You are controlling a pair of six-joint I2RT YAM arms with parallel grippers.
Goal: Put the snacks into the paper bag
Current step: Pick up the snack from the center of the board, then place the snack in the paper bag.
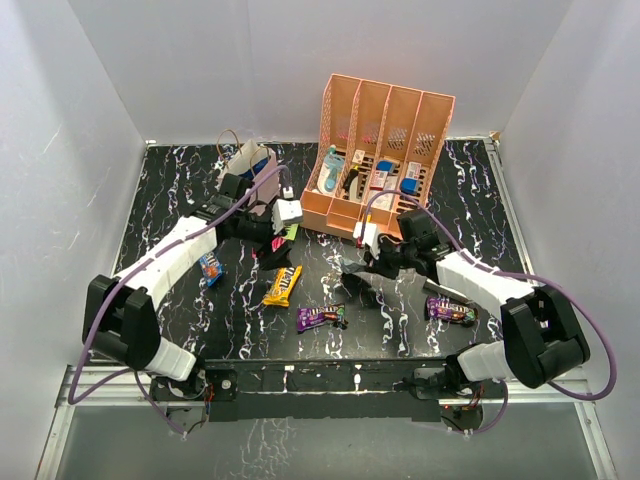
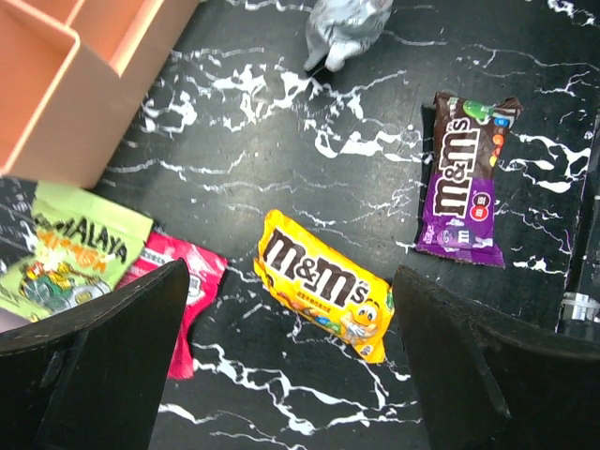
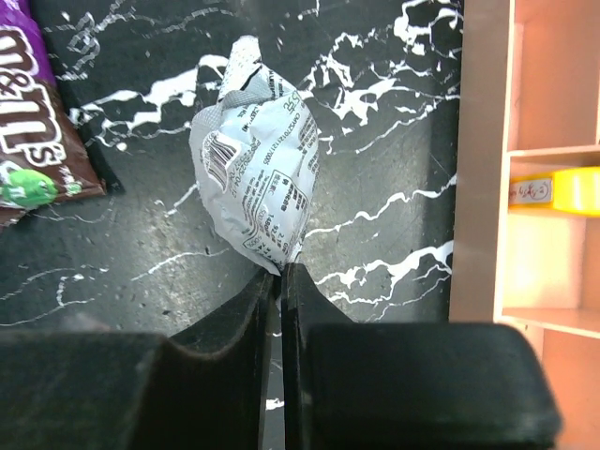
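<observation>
My left gripper will grab the clear-silver packet's loose end (image 1: 348,268) (image 2: 335,49) next, because my right gripper is holding the packet by its corner.
The pale paper bag (image 1: 243,163) stands at the back left, with something blue at its mouth. My left gripper (image 2: 291,375) is open and empty, hovering above the yellow M&M's packet (image 2: 323,295), which lies on the table between its fingers. A green packet (image 2: 70,258) and a pink one (image 2: 187,291) lie to its left, a purple M&M's packet (image 2: 466,178) to its right. My right gripper (image 3: 281,272) is shut on a corner of the clear-silver packet (image 3: 258,178), near the rack. A blue packet (image 1: 211,267) and a second purple one (image 1: 450,310) lie on the table.
The peach slotted rack (image 1: 385,120) stands at the back centre with bottles and cartons in it; its wall is close to the right of my right gripper (image 3: 487,159) and at the upper left of the left wrist view (image 2: 75,84). White walls enclose the black marbled table (image 1: 470,190).
</observation>
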